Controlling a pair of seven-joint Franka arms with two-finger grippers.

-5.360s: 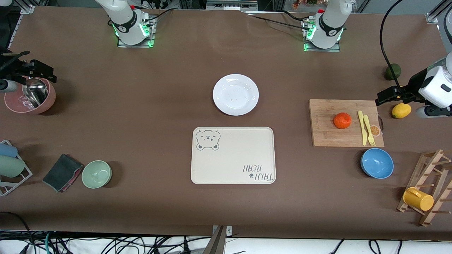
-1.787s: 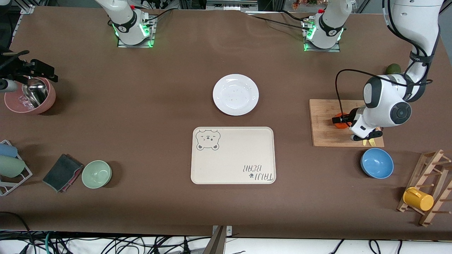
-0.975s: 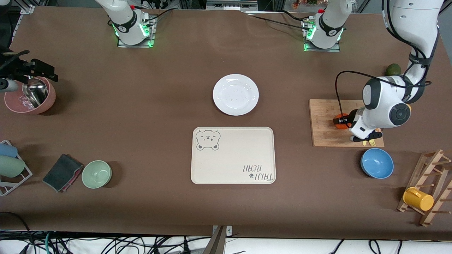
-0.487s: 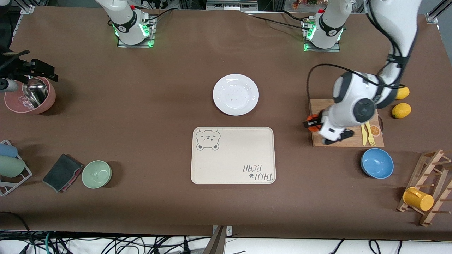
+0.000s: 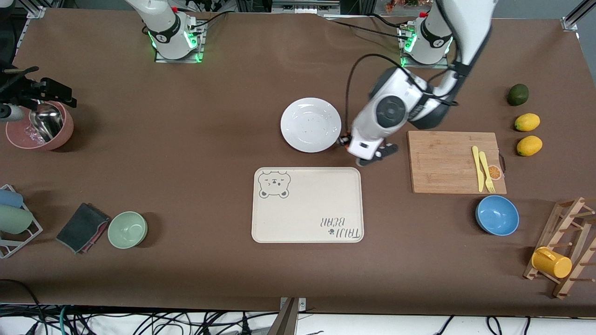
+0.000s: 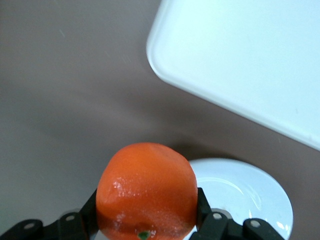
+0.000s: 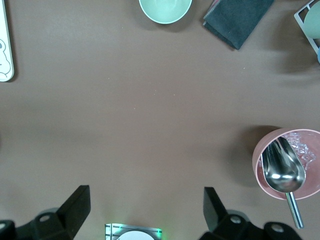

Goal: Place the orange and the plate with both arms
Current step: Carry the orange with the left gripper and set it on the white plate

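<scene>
Next, my left gripper releases the orange near the middle of the white plate (image 5: 305, 121) (image 6: 217, 227), inside its shallow hollow.
The orange (image 6: 146, 192) is clamped between my left gripper's (image 6: 146, 212) black fingers. In the front view the left gripper (image 5: 347, 141) hangs over the table just beside the rim of the white plate (image 5: 310, 124), on the side toward the cutting board, and the wrist hides most of the orange. The plate also shows in the left wrist view (image 6: 250, 200), partly under the orange. My right gripper (image 7: 146, 210) is open and empty; it waits over the pink bowl (image 5: 39, 128) at the right arm's end of the table (image 5: 57, 62).
The cream bear tray (image 5: 307, 204) lies nearer the camera than the plate. A cutting board (image 5: 442, 163) carries yellow cutlery (image 5: 482, 168). Around it are a blue bowl (image 5: 497, 215), lemons (image 5: 527, 122), an avocado (image 5: 518, 94) and a rack with a yellow mug (image 5: 551, 263). A green bowl (image 5: 127, 229) and a cloth (image 5: 81, 228) sit near the right arm's end.
My left gripper closed on the orange on the cutting board, lifted it and carried it toward the plate. The right arm has not moved.
</scene>
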